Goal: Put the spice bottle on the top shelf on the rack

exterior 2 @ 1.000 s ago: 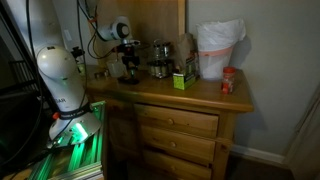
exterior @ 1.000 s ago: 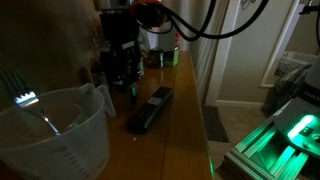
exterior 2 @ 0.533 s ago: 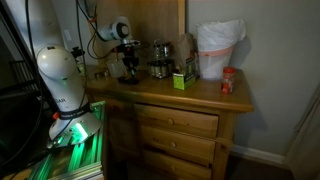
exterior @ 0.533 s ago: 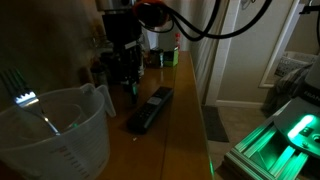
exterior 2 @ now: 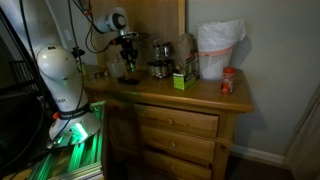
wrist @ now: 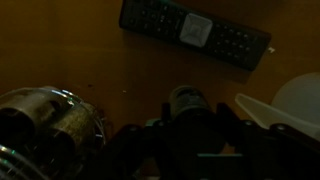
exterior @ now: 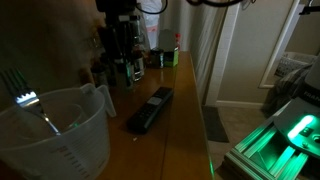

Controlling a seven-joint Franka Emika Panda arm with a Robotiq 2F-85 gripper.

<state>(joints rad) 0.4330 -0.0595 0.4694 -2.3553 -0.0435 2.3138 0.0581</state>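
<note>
The robot's gripper needs to release the spice bottle on the rack's top shelf [exterior: 122, 31], above the jars with shiny lids by the wall.
The spice bottle [wrist: 187, 101], small and dark with a round lid, sits between my gripper's [wrist: 190, 118] dark fingers in the wrist view. In both exterior views my gripper [exterior: 129, 62] [exterior 2: 127, 60] hangs above the wooden dresser top, shut on the spice bottle [exterior: 131, 73], which shows a faint green glint and is off the surface. The rack [exterior 2: 158, 60] [exterior: 103, 62] with shiny-lidded jars stands close beside the gripper, by the wall. In the wrist view the rack [wrist: 45, 118] is at the lower left. Its top shelf holds two jars with shiny lids.
A black remote [exterior: 150, 108] [wrist: 195, 30] lies on the dresser below the gripper. A clear measuring jug [exterior: 55, 130] [wrist: 290, 100] holding a fork stands at the near end. A green box [exterior 2: 181, 80], a white bag [exterior 2: 218, 48] and a red-topped bottle [exterior 2: 228, 82] stand farther along.
The jaws have shut on the spice bottle, and the gripper has risen with it off the dresser top.
</note>
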